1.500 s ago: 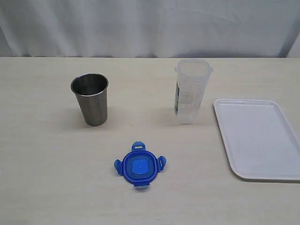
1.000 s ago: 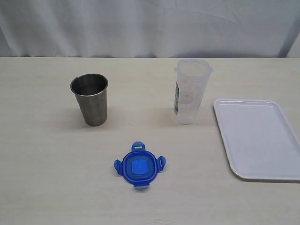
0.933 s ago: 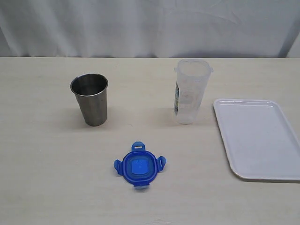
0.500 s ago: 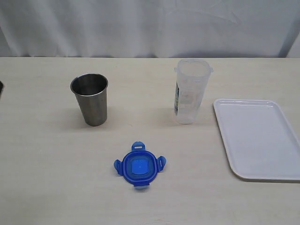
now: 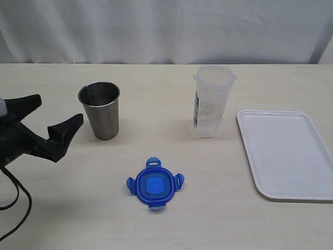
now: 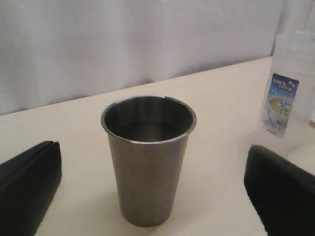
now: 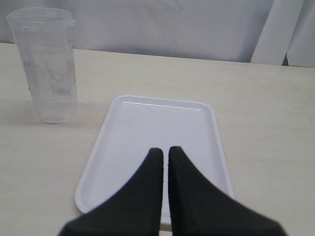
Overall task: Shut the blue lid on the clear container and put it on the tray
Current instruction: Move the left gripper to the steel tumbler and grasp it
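Observation:
Next, my left gripper goes to the middle of the steel cup's body (image 5: pixel 104 119) (image 6: pixel 148 175), below the cup's rim, and closes there.
The blue lid (image 5: pixel 154 185) lies flat on the table near the front, sticker side up, with its flaps spread. The clear container (image 5: pixel 212 101) stands upright and uncovered behind it to the right; the left wrist view shows its label (image 6: pixel 280 105). The white tray (image 5: pixel 286 153) lies empty at the right. My left gripper (image 5: pixel 54 113) is open at the left edge, facing the steel cup and well away from the lid. My right gripper (image 7: pixel 165 150) is shut on nothing, in front of the tray (image 7: pixel 147 123) and out of the exterior view, with the container (image 7: pixel 47 64) off to one side.
A tapered steel cup (image 5: pixel 100 109) stands upright just in front of the open left fingers (image 6: pixel 27 182), in the middle of the left wrist view (image 6: pixel 147 157). A white curtain closes off the back of the table.
The left gripper has come into the exterior view from the left edge, open, and is still moving toward the steel cup. The lid, container and tray have not moved.

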Tool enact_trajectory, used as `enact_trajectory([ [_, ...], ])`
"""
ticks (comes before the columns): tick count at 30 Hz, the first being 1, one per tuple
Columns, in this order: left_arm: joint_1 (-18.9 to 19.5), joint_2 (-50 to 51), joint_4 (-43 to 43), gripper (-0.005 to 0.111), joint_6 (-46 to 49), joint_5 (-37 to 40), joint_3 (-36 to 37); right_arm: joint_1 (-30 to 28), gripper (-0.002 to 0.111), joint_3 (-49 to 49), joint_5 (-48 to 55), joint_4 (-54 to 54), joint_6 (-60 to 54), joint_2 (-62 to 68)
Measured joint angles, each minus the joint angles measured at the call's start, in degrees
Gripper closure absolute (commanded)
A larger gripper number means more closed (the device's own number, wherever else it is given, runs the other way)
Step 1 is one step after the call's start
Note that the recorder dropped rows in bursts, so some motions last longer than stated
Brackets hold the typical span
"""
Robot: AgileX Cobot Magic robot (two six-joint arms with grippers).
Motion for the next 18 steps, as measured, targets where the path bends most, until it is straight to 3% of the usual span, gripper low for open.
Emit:
enact_trajectory([
  [5, 0.0, 7.23, 5.5, 0.002, 0.82, -0.23, -4.24, 0.0, 0.104, 0.0, 0.0, 0.0, 0.0, 0.0],
  [18, 0.0, 20.4, 7.82, 0.002, 1.18, 0.13, -15.34, 0.0, 0.104, 0.0, 0.0, 0.0, 0.0, 0.0],
])
